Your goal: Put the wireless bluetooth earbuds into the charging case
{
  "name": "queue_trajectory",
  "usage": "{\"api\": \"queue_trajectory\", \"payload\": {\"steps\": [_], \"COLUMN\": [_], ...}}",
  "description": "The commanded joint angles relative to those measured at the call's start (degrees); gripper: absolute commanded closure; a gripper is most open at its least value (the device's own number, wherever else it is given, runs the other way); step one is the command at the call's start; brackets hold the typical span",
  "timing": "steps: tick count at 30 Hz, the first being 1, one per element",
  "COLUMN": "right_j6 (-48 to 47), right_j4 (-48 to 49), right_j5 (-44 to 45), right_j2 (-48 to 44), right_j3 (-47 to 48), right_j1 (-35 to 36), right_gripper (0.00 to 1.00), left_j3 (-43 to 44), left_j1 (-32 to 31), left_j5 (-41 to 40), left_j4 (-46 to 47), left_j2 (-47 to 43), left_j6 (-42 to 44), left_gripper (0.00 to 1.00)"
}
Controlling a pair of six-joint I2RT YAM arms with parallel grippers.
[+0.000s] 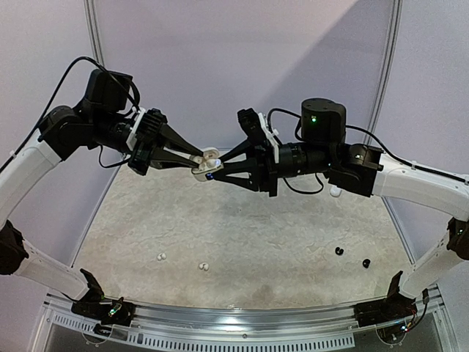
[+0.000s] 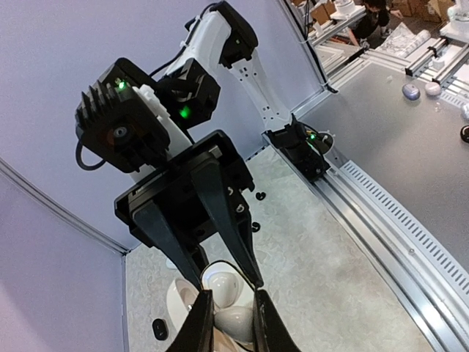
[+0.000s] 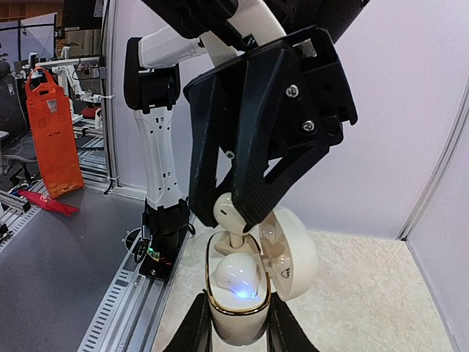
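I need to use my right gripper to set the charging case down on the table (image 1: 277,213) between the white earbuds and the small white object.
High over the table my right gripper (image 1: 218,167) (image 3: 238,297) is shut on a white charging case (image 3: 234,315) (image 1: 203,174). The case's lid (image 3: 292,253) is swung open. One white earbud (image 3: 238,275) sits in the case with a blue light glowing on it. My left gripper (image 1: 195,161) (image 2: 230,295) is shut on a second white earbud (image 3: 233,213) (image 2: 238,319). That earbud is right above the case's far slot, its stem reaching down into the case. More earbuds lie on the table: two white (image 1: 161,257) (image 1: 204,267) and two black (image 1: 338,251) (image 1: 365,262).
A small white object (image 1: 335,192) lies on the table behind the right arm. The stone-patterned table (image 1: 256,235) has purple walls at the back and sides. A metal rail (image 1: 242,315) with both arm bases runs along the near edge.
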Motion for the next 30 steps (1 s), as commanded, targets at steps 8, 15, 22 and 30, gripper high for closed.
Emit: {"api": "queue_trajectory", "payload": {"steps": [8, 15, 22, 30], "right_j6": [-0.1, 0.3, 1.0, 1.7], "right_j4": [6.9, 6.9, 6.9, 6.7], "right_j5": [-0.9, -0.3, -0.2, 0.1], "right_j2": [-0.5, -0.6, -0.7, -0.4], "right_j3": [-0.2, -0.1, 0.0, 0.0], "right_j1": [0.3, 0.3, 0.3, 0.3], "right_gripper": [0.99, 0.99, 0.99, 0.99], "left_j3": [-1.9, -2.3, -2.6, -2.8], "left_j1": [-1.3, -0.6, -0.5, -0.5], "left_j5": [0.1, 0.0, -1.1, -1.9], "left_j4": [-2.9, -2.1, -2.6, -1.8], "left_j2": [-0.8, -0.6, -1.0, -1.8], "left_j6": [-0.2, -2.2, -2.0, -1.9], "left_gripper": [1.0, 0.88, 0.68, 0.59]}}
